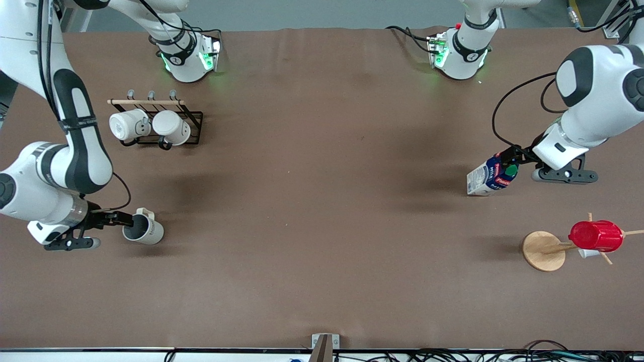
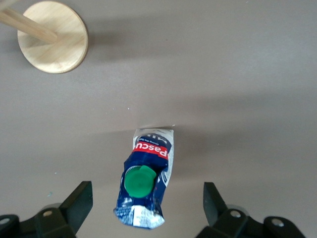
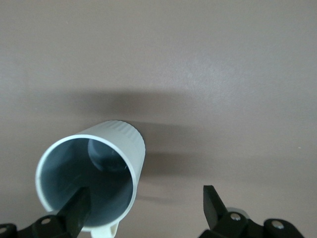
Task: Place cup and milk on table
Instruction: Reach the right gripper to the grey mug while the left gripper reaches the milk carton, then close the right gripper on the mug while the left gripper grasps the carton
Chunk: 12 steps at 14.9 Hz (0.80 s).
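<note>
The milk carton has a dark blue upper part [image 1: 503, 171] [image 2: 145, 166] just below its green cap. Next, my left gripper closes on it there.
The white cup [image 1: 145, 230] stands on the brown table [image 1: 322, 201] near the right arm's end. My right gripper [image 1: 126, 219] is open over its rim. In the right wrist view one finger [image 3: 78, 208] sits over the cup's grey inside [image 3: 84, 173] and the other is outside its wall. The milk carton [image 1: 489, 177], white and dark blue with a green cap, stands on the table near the left arm's end. My left gripper [image 1: 509, 160] is open above it. In the left wrist view the carton [image 2: 146, 181] lies between the spread fingers [image 2: 79, 203], untouched.
A black rack [image 1: 193, 123] with two white mugs stands near the right arm's base. A wooden stand [image 1: 542, 250] with a red cup [image 1: 596, 235] is nearer the front camera than the milk; its round base shows in the left wrist view [image 2: 52, 37].
</note>
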Tool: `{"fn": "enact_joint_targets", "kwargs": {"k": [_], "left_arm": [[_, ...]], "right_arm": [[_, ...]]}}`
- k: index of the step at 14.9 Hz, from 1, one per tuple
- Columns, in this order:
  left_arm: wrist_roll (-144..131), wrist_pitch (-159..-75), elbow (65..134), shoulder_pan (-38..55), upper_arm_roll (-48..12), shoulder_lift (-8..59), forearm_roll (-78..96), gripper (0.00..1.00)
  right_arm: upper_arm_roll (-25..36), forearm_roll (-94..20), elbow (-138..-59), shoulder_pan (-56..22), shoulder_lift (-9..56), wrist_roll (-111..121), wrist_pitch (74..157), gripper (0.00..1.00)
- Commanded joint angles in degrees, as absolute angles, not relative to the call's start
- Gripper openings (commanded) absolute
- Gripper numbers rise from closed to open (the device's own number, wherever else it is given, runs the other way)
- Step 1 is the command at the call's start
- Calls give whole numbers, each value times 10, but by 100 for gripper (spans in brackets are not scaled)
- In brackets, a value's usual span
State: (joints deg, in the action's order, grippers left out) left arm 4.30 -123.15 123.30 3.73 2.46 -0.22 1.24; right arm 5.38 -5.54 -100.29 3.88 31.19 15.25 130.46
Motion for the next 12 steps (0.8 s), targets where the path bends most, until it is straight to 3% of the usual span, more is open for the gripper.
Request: {"fn": "enact_joint_targets", "kwargs": {"k": [1,3,7,9,11,12], "left_arm": [[47,-1261,1262,32,25,2,7,98],[47,-1261,1262,32,27,17,8,98],[47,-1280,1263,31,27,42,8,98],[47,-1292,1263,31,28,54,8,98],[47,-1299,1264,31,27,60,8,98],[47,-1300,1264,31,27,63,8,98]], "right_arm": [[52,-69,-1012,37,314,161,1319,100],[51,-69,-1012,36,325,158,1329,96],[50,-69,-1013,28,327,135,1326,76],[50,-69,-1013,28,330,135,1325,50],[50,-69,-1013,28,330,135,1323,12],[49,-69,-1012,28,330,134,1323,1]]}}
